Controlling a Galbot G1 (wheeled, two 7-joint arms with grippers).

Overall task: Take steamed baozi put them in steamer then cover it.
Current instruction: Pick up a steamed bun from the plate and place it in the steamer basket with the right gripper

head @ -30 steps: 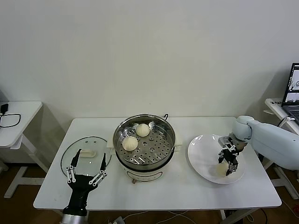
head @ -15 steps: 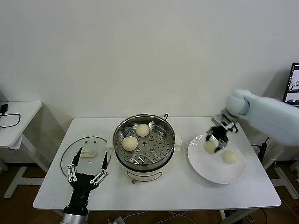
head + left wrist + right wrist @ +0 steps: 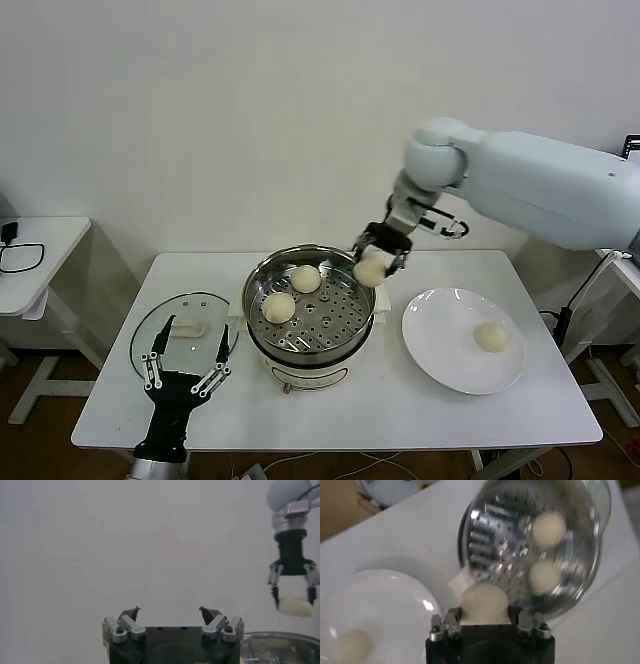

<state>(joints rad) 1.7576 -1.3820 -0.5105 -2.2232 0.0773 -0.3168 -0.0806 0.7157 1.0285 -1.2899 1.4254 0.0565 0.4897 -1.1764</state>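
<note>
The robot's right gripper will release the baozi on the steamer's perforated bottom near the front rim [image 3: 313,335] [image 3: 497,531], next to the two baozi.
My right gripper [image 3: 372,262] is shut on a cream-white baozi [image 3: 369,270] and hangs just above the right rim of the steel steamer [image 3: 345,337]. The right wrist view shows that baozi [image 3: 484,603] between the jaws, over the gap between the plate and the steamer [image 3: 485,540]. Two baozi [image 3: 305,279] [image 3: 278,307] lie on the perforated bottom. One more baozi [image 3: 490,338] rests on the white plate [image 3: 440,350]. My left gripper [image 3: 184,368] stands open near the table's front left, by the glass lid [image 3: 178,325].
The white table [image 3: 400,415] carries the lid at the left, the steamer in the middle and the plate at the right. A small white side table [image 3: 40,250] with a cable stands at the far left. A wall lies close behind.
My right gripper lifted a baozi off the plate and carried it left and up to the steamer's right rim. The left arm has not moved.
</note>
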